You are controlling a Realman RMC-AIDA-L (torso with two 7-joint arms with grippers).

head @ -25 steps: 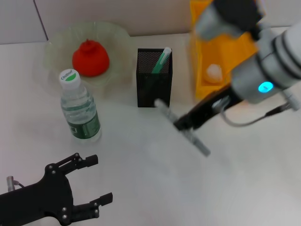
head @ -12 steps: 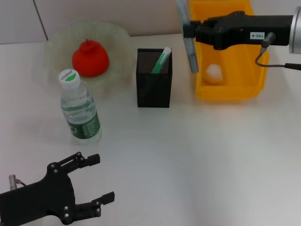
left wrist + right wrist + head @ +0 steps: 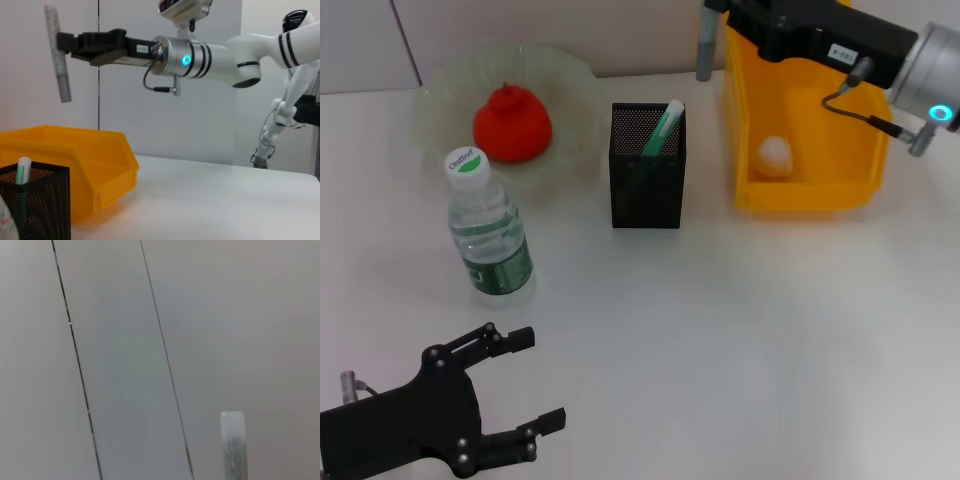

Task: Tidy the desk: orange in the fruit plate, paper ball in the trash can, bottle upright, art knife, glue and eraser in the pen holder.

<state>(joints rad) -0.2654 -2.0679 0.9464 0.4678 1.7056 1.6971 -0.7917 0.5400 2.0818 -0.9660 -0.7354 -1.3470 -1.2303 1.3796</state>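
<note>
The right gripper should release the grey art knife, now high above the table's back edge, in the pen holder (image 3: 626,130), beside the green glue stick.
My right gripper (image 3: 713,10) is shut on the grey art knife (image 3: 703,52) and holds it upright, high above the table's back edge, behind the black mesh pen holder (image 3: 647,185). The knife (image 3: 58,60) and right gripper (image 3: 63,41) also show in the left wrist view. The knife's end (image 3: 233,445) shows in the right wrist view. A green glue stick (image 3: 663,128) stands in the holder. The orange (image 3: 512,123) lies in the fruit plate (image 3: 440,85). The bottle (image 3: 488,225) stands upright. The paper ball (image 3: 775,153) lies in the yellow bin (image 3: 800,192). No eraser shows. My left gripper (image 3: 536,380) is open and empty at the front left.
The yellow bin (image 3: 75,165) stands just right of the pen holder (image 3: 35,205). A wall rises behind the table.
My right arm has lifted the art knife from low over the table's middle up to the back, and turned it from slanted to upright. The left arm has not moved.
</note>
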